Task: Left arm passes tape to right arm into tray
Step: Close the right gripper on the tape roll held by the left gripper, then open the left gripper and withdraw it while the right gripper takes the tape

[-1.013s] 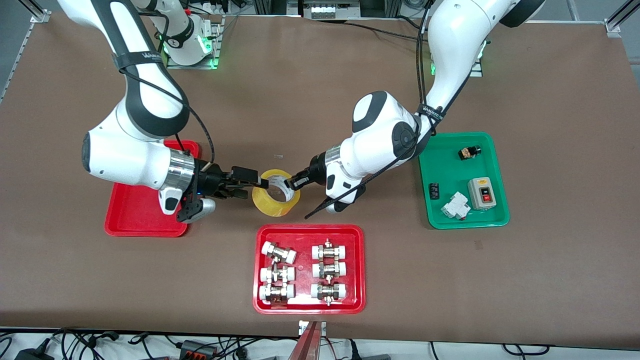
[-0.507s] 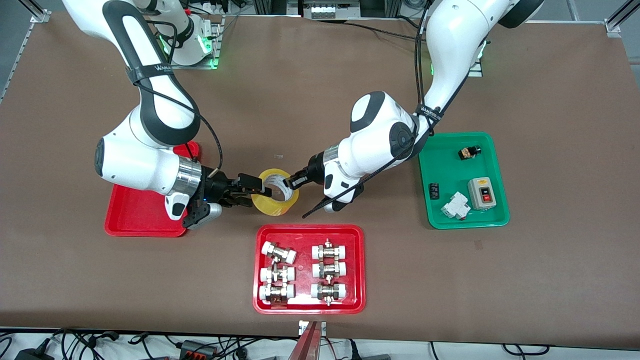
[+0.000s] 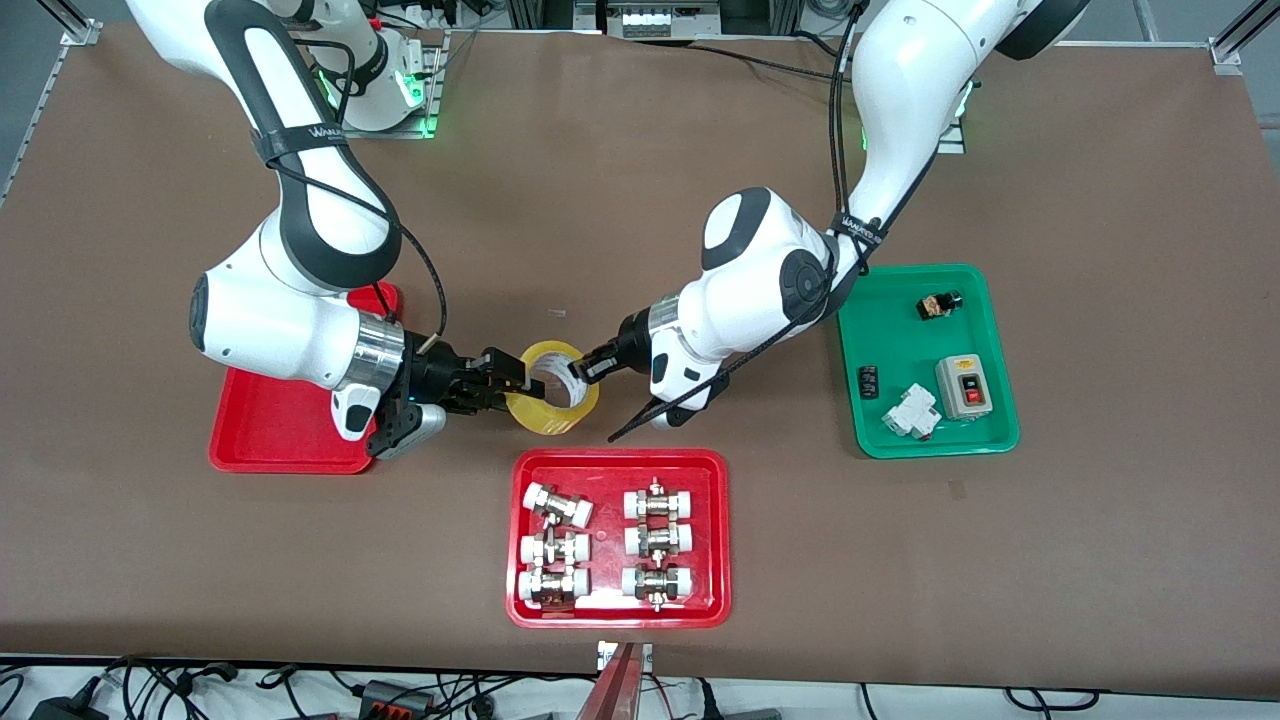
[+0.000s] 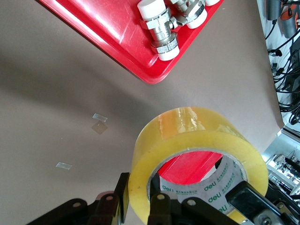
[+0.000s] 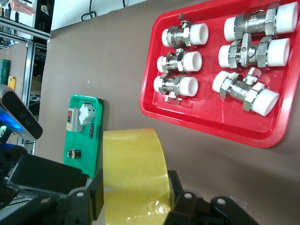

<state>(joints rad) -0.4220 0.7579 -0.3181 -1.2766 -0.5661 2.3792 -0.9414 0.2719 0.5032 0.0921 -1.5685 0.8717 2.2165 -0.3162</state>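
Observation:
My right gripper is going to let go of the tape in the plain red tray (image 3: 329, 360), near the side of that tray that faces the green tray.
The yellowish tape roll (image 3: 546, 418) hangs above the table between both grippers, over bare table beside the plain red tray (image 3: 262, 440). My left gripper (image 3: 583, 369) is shut on the roll's wall, one finger inside the white core and one outside (image 4: 140, 197). My right gripper (image 3: 508, 385) is shut across the roll's width, its pads flush against both flat faces (image 5: 134, 187). The tape takes up only the lower part of the left wrist view (image 4: 201, 126) and the right wrist view (image 5: 133, 164). Part of the plain red tray is hidden under the right arm.
A red tray with metal-and-white pipe fittings (image 3: 618, 612) lies nearer the front camera than the tape, and shows in both wrist views (image 4: 117, 42) (image 5: 154, 108). A green tray (image 3: 900, 330) with small electrical parts lies toward the left arm's end.
My right gripper moved in toward the tape and its fingers closed onto the roll's two faces. The left gripper and the tape stayed almost still.

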